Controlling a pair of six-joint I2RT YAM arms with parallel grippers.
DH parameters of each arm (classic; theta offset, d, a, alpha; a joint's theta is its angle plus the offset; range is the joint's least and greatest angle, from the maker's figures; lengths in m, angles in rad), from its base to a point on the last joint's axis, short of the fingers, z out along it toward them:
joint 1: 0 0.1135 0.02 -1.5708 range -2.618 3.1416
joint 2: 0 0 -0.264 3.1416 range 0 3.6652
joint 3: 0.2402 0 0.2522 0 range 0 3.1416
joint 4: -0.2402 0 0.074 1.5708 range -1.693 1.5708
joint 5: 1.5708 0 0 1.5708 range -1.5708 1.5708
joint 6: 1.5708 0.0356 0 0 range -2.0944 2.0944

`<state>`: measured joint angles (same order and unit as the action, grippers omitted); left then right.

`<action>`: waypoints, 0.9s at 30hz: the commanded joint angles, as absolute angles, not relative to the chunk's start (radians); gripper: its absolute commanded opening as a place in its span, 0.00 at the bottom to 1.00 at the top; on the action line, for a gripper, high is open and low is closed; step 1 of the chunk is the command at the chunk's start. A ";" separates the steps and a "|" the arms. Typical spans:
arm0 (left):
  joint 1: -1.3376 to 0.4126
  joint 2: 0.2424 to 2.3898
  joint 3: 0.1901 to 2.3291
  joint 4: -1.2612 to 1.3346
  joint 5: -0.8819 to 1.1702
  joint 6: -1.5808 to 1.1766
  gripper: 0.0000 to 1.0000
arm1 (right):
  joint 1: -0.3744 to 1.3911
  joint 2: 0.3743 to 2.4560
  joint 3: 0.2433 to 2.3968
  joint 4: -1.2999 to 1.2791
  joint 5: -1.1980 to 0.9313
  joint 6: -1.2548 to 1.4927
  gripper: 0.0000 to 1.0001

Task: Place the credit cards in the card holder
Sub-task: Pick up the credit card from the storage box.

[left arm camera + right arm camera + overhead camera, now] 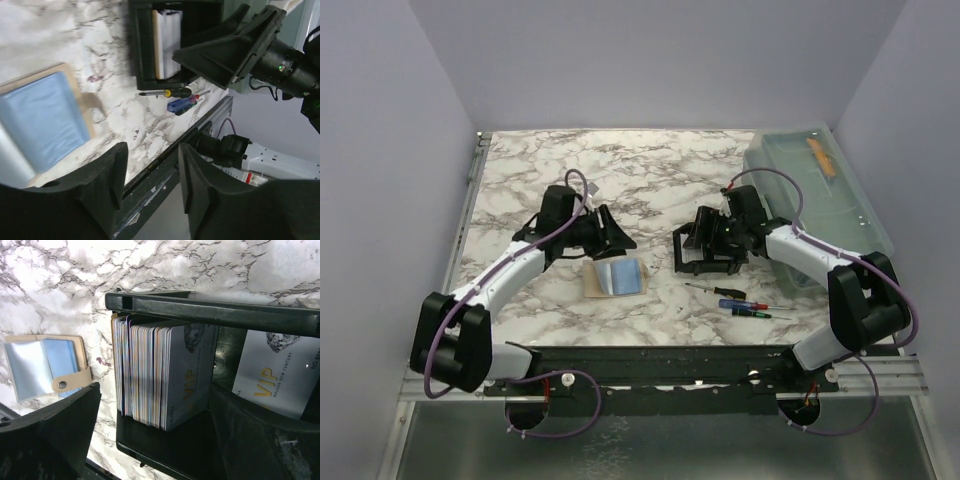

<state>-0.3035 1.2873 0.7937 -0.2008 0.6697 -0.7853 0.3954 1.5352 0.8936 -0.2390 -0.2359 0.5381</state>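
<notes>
My right gripper's fingers span the whole stack, so my left gripper needs to hold the black tray steady while my right gripper pinches only the front card (187, 375).
The credit cards (160, 375) stand as a thick stack on edge in a black tray (210, 310); the front one is grey with "VIP" on it. Another VIP card (272, 375) lies in the tray to the right. The card holder (616, 278) is a tan wallet with light blue sleeves and a snap tab, lying open on the table; it also shows in the left wrist view (42, 120) and the right wrist view (45, 365). My right gripper (155, 405) is open above the stack, its jaws either side of it. My left gripper (152, 170) is open and empty, just behind the card holder.
Three small screwdrivers (735, 300) lie near the front edge, right of the card holder. A large translucent lidded bin (820, 190) stands at the far right. The black tray (705, 255) sits mid-table under the right gripper (708, 240). White walls enclose the marble table.
</notes>
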 commanded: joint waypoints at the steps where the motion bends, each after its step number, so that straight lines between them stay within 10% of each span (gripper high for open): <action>1: -0.419 1.428 0.876 -0.076 0.680 -0.841 0.46 | 0.373 1.526 0.866 -0.172 -0.312 0.558 0.93; 9: -0.543 1.747 1.052 -0.013 0.548 -0.894 0.29 | 0.358 1.537 0.841 -0.142 -0.348 0.559 0.97; 27: -0.596 1.968 1.156 -0.012 0.492 -0.877 0.25 | 0.354 1.584 0.850 -0.091 -0.450 0.555 0.88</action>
